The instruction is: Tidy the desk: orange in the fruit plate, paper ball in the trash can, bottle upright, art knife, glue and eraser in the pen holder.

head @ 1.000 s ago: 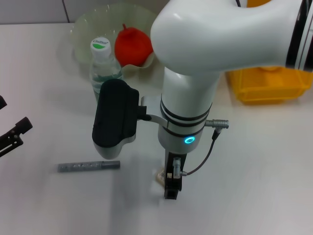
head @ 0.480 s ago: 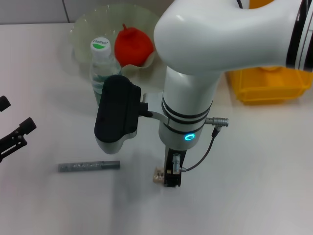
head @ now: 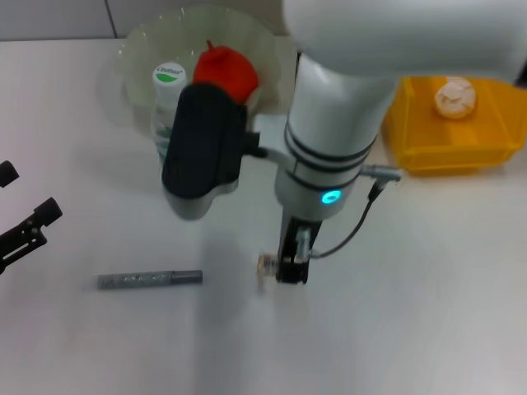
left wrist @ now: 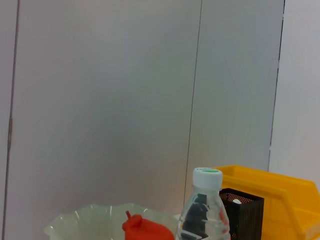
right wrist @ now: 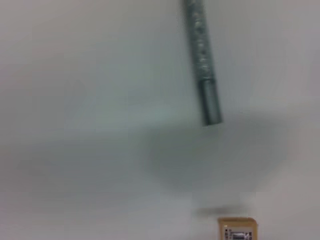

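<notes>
The tan eraser will go from my right gripper down into the black pen holder (head: 324, 86) between the fruit plate and yellow bin, where I need to drop it. The eraser is now a little above the desk.
My right gripper (head: 288, 267) is shut on a small tan eraser (head: 266, 268) and holds it a little above the white desk; the eraser also shows in the right wrist view (right wrist: 237, 230). A grey stick-shaped item (head: 150, 280), art knife or glue, lies flat to the left of it and shows in the right wrist view (right wrist: 202, 65). The red-orange fruit (head: 224, 70) sits in the glass fruit plate (head: 140, 45). The bottle (head: 169, 86) stands upright by the plate. The black mesh pen holder (left wrist: 241, 215) shows only in the left wrist view. My left gripper (head: 20, 218) is open at the left edge.
A yellow bin (head: 445, 156) at the right back holds a paper ball (head: 455, 97). My right arm's forearm and black wrist housing (head: 202, 148) hang over the middle of the desk and hide what lies behind them.
My right gripper has risen and moved back from the desk's front with the eraser in it. The left arm has barely moved. The grey stick has not moved.
</notes>
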### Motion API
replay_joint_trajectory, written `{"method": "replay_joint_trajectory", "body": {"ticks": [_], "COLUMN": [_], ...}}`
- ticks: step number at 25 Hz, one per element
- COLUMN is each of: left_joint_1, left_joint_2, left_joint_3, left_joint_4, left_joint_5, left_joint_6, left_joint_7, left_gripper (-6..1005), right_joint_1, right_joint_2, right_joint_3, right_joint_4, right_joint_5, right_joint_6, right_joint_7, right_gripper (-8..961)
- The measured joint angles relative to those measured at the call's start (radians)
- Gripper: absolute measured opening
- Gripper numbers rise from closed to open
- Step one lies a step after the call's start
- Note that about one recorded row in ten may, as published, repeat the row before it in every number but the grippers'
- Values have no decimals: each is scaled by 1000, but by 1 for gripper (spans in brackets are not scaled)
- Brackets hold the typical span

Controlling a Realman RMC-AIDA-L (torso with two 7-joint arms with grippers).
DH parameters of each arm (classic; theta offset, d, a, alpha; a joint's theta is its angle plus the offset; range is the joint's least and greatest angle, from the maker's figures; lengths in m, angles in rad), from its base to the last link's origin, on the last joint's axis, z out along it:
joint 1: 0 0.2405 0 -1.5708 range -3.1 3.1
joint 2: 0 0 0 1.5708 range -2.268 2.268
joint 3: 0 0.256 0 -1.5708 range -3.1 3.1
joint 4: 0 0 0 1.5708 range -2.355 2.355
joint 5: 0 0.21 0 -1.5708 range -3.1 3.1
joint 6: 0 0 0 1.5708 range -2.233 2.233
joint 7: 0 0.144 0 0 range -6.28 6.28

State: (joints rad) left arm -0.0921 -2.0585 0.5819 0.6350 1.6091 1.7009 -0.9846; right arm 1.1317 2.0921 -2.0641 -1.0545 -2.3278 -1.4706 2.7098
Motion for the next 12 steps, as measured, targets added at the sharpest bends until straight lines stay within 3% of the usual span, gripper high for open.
{"method": "replay_joint_trajectory", "body": {"ticks": [8, 12], "left_joint_1": [0, -3], "left_joint_2": [2, 4], "left_joint_3": [-3, -3], "left_joint_4": [0, 0], "left_joint_5": [0, 0], "left_joint_6": [9, 8], "left_joint_7": [0, -1], "left_gripper": [835, 835], "right_joint_1": [-127, -162], "right_joint_2": [-3, -4], "right_joint_3": [228, 299], "right_joint_4": [-265, -328], "right_joint_5": [-255, -363], "right_joint_6": [-158, -178], "right_joint_7": [28, 26], "right_gripper": [244, 245]}}
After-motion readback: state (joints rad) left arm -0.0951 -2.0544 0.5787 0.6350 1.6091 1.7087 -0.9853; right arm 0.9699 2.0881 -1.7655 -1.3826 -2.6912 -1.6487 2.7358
